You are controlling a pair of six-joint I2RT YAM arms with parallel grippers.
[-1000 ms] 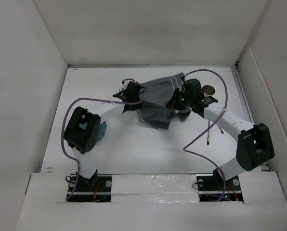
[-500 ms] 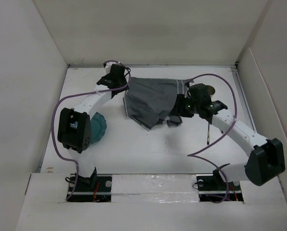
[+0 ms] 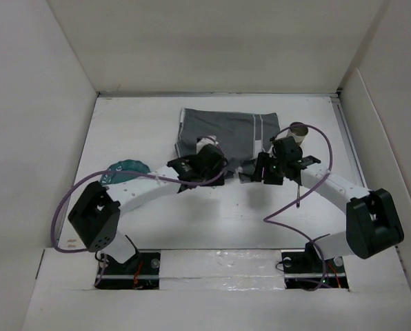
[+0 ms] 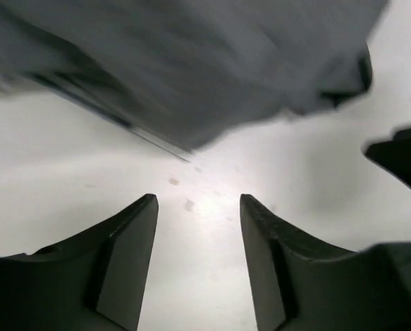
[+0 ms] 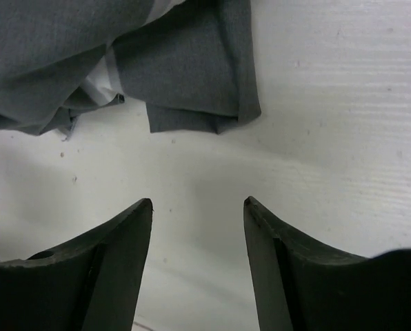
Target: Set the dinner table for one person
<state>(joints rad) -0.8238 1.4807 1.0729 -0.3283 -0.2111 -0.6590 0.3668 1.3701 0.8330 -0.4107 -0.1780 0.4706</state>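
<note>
The grey mat's near edge lies rumpled and folded, so the robot's right gripper should spread the mat out and take its near corner (image 5: 247, 112).
The dinner table (image 3: 192, 214) is the wide white surface. A dark grey cloth mat (image 3: 223, 131) with white stripes lies on it toward the back, partly rumpled along its near edge. My left gripper (image 3: 216, 167) sits at that near edge, open, with only bare table between its fingers (image 4: 198, 200) and the mat (image 4: 192, 69) just ahead. My right gripper (image 3: 255, 169) is at the mat's near right corner, also open and empty (image 5: 198, 202); the folded corner of the mat (image 5: 192, 76) lies just beyond its tips.
A teal plate (image 3: 126, 169) lies behind the left arm, partly hidden under it. A small round cup (image 3: 299, 129) stands right of the mat, and a dark utensil (image 3: 298, 193) lies near the right arm. White walls (image 3: 54, 103) enclose the table.
Both grippers have opened and let go of the mat, which now lies flatter at the back. The left arm swung from the back left to the mat's near edge.
</note>
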